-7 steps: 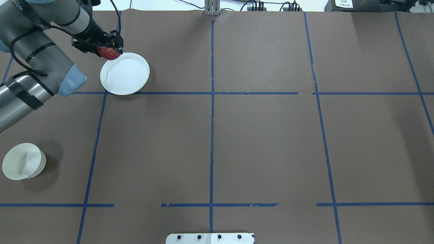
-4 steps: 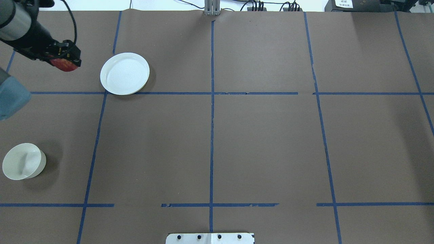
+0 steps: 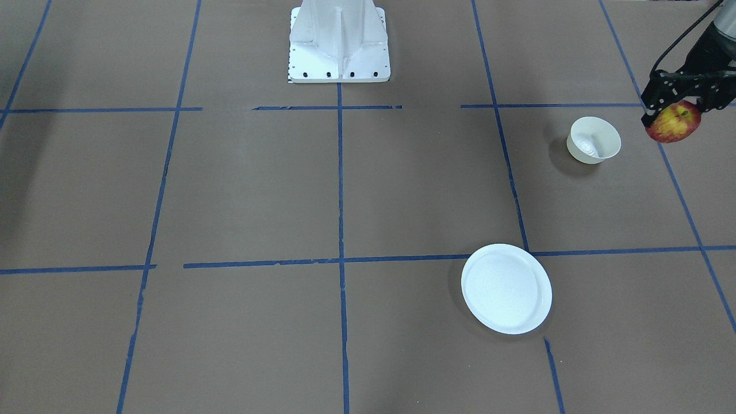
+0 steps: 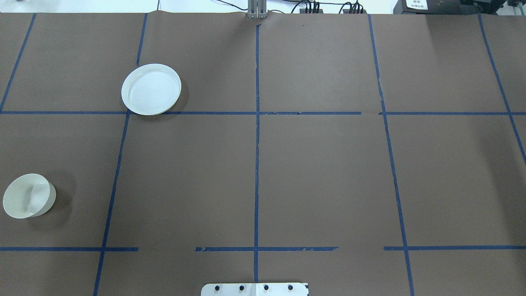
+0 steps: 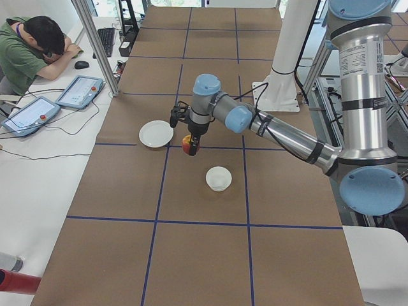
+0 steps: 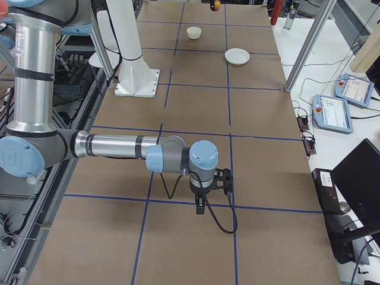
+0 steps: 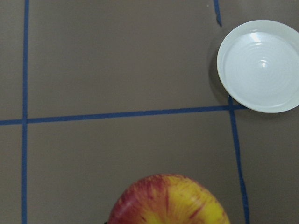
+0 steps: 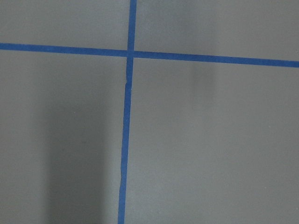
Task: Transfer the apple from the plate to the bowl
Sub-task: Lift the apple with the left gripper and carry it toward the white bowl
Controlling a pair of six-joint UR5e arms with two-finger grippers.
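The robot's left gripper will release the apple inside the rim of the small cream-white bowl [image 3: 606, 134].
My left gripper [image 3: 674, 114] is shut on the red and yellow apple [image 3: 674, 124] and holds it in the air, to the right of the small cream-white bowl [image 3: 594, 140] in the front-facing view. The apple [image 7: 168, 201] fills the bottom of the left wrist view, with the flat white plate [image 7: 260, 65] empty at the upper right. In the overhead view the plate [image 4: 151, 89] and the empty bowl [image 4: 28, 195] show, but no arm. My right gripper [image 6: 205, 203] hangs over bare table far from both dishes; I cannot tell whether it is open or shut.
The table is brown paper with a grid of blue tape lines. The white robot base [image 3: 339, 40] stands at the table's robot side. A person [image 5: 29, 51] sits at a side desk with teach pendants [image 5: 80, 91].
My left gripper has carried the apple off the plate's rim, leftward across the table and out of the overhead view. Plate and bowl have not moved.
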